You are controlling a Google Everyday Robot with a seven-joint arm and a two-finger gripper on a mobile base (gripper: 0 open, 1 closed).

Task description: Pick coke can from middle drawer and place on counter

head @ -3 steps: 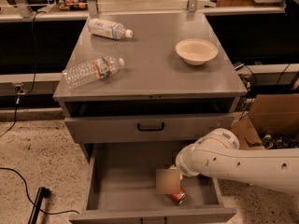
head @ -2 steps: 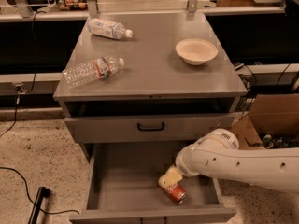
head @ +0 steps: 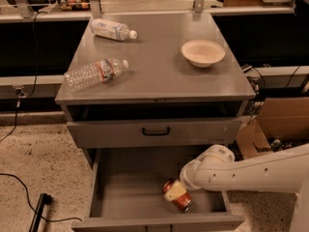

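Observation:
My gripper needs to grip the coke can inside the open middle drawer, around the middle of the coke can (head: 175,193), between its red ends.
The coke can (head: 183,202) lies on its side on the floor of the open middle drawer (head: 128,187), near its front right. My gripper (head: 176,191) reaches in from the right on a white arm (head: 241,173) and sits right on top of the can, covering its middle. Red shows on both sides of it. The counter (head: 159,69) is the grey cabinet top above.
On the counter lie two clear plastic bottles (head: 96,73) (head: 112,29) and a cream bowl (head: 203,52). A shut drawer front with a black handle (head: 155,131) is just above the open drawer. A cardboard box (head: 273,122) stands at the right. A black cable (head: 29,187) lies on the floor at the left.
My gripper has dropped lower in the drawer and come down onto the can. The can, bottles and bowl have not moved.

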